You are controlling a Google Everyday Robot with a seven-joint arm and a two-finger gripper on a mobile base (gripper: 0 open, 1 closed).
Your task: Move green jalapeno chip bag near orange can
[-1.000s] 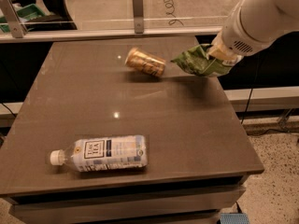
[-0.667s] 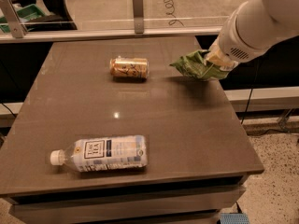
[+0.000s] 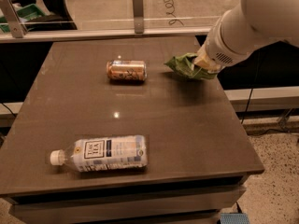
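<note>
Next, my gripper lets go of the green jalapeno chip bag on the table (image 3: 154,77), against the end of the orange can that faces my arm.
The green jalapeno chip bag (image 3: 186,66) is a crinkled green bag at the table's right side, at the end of my white arm. My gripper (image 3: 203,65) is mostly hidden behind the wrist and is shut on the bag's right end, holding it just above the tabletop. The orange can (image 3: 127,71) lies on its side, a short gap to the left of the bag. The two are apart.
A clear plastic tea bottle (image 3: 103,153) with a white cap lies on its side near the front left of the dark table (image 3: 187,139). A railing with metal posts (image 3: 137,8) runs behind the table. The floor drops away to the right.
The orange can has shifted left and turned from tilted to lying level. My arm and the bag have moved slightly left and down.
</note>
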